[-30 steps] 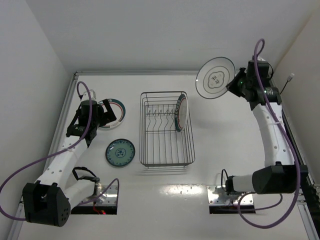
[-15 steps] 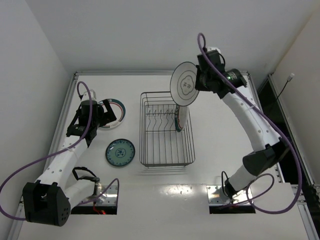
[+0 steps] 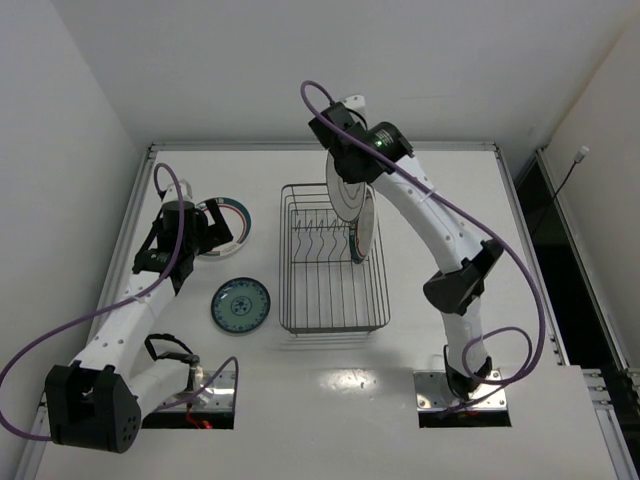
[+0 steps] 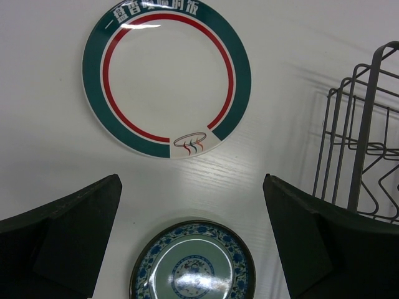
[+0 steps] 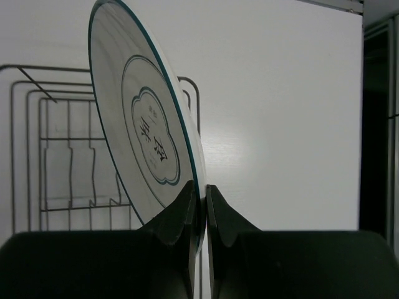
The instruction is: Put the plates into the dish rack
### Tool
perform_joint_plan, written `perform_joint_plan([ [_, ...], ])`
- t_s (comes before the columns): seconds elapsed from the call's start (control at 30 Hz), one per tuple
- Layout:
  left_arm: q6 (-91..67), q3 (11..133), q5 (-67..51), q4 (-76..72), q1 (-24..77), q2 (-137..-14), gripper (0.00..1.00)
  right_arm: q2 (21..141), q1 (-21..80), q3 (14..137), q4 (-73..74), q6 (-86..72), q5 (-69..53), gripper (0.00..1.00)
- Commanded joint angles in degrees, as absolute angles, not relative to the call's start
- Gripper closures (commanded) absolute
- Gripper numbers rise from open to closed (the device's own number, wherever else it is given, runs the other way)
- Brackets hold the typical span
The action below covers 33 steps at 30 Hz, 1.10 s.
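Note:
Next, I release the pale grey plate from my right gripper in the rack slot [image 3: 341, 235] beside the upright plate with the green-and-red rim. The grey plate is on edge above the rack now.
My right gripper [image 3: 346, 166] [image 5: 202, 190] is shut on the rim of the pale grey plate [image 3: 348, 195] [image 5: 140, 124]. It holds the plate on edge above the far right part of the dish rack [image 3: 283, 262] [image 5: 56, 156]. A white plate with a green-and-red rim [image 3: 363, 233] stands upright among the tines on the rack's right side. My left gripper [image 3: 213, 228] [image 4: 191, 184] hangs open over the table. Another green-and-red rimmed plate [image 3: 235, 215] [image 4: 167, 78] lies flat beyond it. The small teal patterned plate [image 3: 240, 305] [image 4: 193, 266] lies flat on the near side.
The rack's wire wall [image 4: 361, 143] stands to the right of my left gripper. White walls close in the table at the back and left. The right arm arches over the table's right half.
My right arm has swung left from the back right corner, carrying the pale grey plate over the rack. The left arm and the other plates have not moved.

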State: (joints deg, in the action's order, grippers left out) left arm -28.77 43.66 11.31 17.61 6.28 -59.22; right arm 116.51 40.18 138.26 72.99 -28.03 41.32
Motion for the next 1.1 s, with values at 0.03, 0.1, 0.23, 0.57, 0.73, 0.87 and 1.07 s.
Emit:
perform_joint_plan([
  [0.03, -29.2, 45.9, 11.5, 17.1, 7.3, -57.0, 0.04, 116.9, 41.7, 141.1, 79.6, -27.9, 52.6, 1.00],
  [0.1, -29.2, 45.9, 11.5, 17.6, 7.8, -57.0, 0.04, 116.9, 42.4, 140.5, 80.7, -28.6, 54.7, 1.00],
  [0.23, -29.7, 45.9, 11.5, 17.6, 7.8, -57.0, 0.04, 116.4, 43.6, 137.1, 80.7, -28.6, 56.9, 1.00],
  [0.57, -29.7, 45.4, 11.5, 17.6, 7.8, -56.0, 0.04, 121.2, 45.3, 132.0, 80.7, -29.6, 59.9, 1.00],
  [0.73, -29.7, 45.4, 11.5, 17.6, 7.8, -56.0, 0.04, 123.0, 46.4, 129.1, 80.7, -31.5, 57.0, 1.00],
  [0.87, -29.7, 45.4, 11.5, 17.6, 7.8, -56.0, 0.04, 124.5, 47.6, 127.0, 80.7, -33.7, 52.1, 1.00],
  [1.07, -29.7, 45.4, 12.6, 18.1, 7.8, -56.5, 0.04, 123.8, 48.7, 120.1, 72.7, -34.8, 40.5, 0.98],
])
